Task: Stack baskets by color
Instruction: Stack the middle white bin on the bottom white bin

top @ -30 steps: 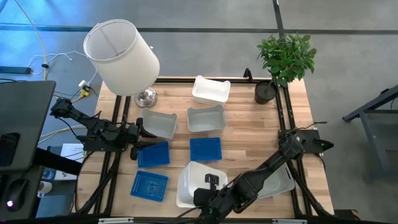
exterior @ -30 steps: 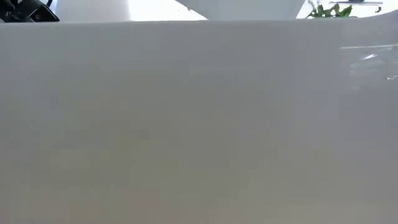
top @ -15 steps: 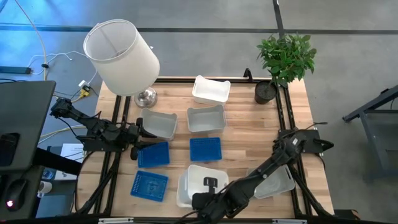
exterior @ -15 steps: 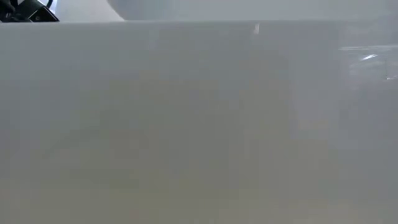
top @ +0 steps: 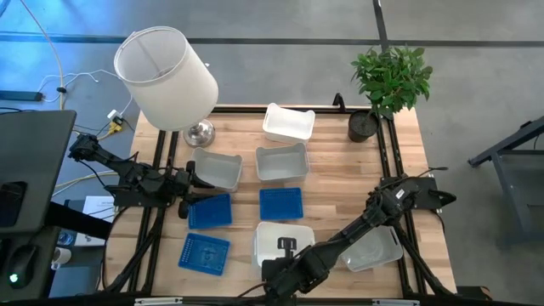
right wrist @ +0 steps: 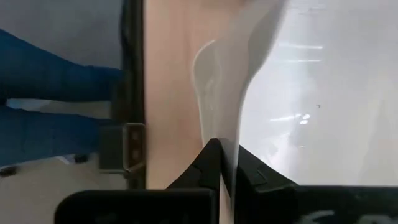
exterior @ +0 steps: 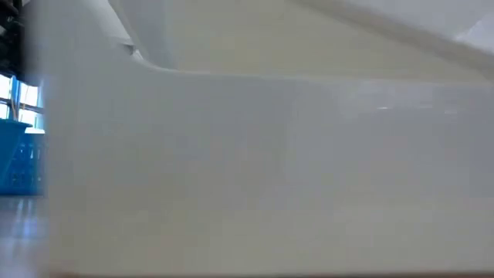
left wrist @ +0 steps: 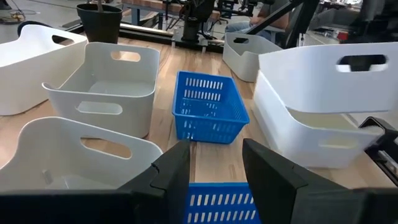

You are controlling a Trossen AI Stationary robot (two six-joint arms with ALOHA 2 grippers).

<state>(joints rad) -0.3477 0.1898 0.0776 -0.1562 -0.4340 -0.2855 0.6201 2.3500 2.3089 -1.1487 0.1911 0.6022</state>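
The robot's right gripper needs to release the upper white basket inside the lower white basket [top: 297, 237] near the front edge of the table.
My right gripper [top: 287, 249] is shut on a white basket [top: 293, 234] near the table's front edge. It holds that basket over a second white basket [left wrist: 311, 140], with its bottom still above the second one's rim. My left gripper [top: 189, 183] waits open at the left, between a white basket [top: 214, 168] and a blue basket [top: 209, 211]. Two more blue baskets [top: 280, 204] [top: 204, 253] sit flat on the table. A clear-grey basket [top: 378, 248] stands at the near right. My right gripper pinches the upper white basket's thin wall [right wrist: 231, 118] at its near side, one finger inside the basket and one outside. The fingers slant steeply down from above. The basket [left wrist: 323, 68] is held about level, just above the lower one and not yet nested in it.
Two more white baskets [top: 289, 123] [top: 282, 161] stand toward the far edge. A large white lampshade [top: 166, 76] is at the far left and a potted plant [top: 387, 85] at the far right. The low view is almost filled by a white basket wall [exterior: 270, 170].
My right gripper has sunk toward the table and tipped further downward with the white basket. The basket has gone from tilted to about level and come to just above the lower white basket.
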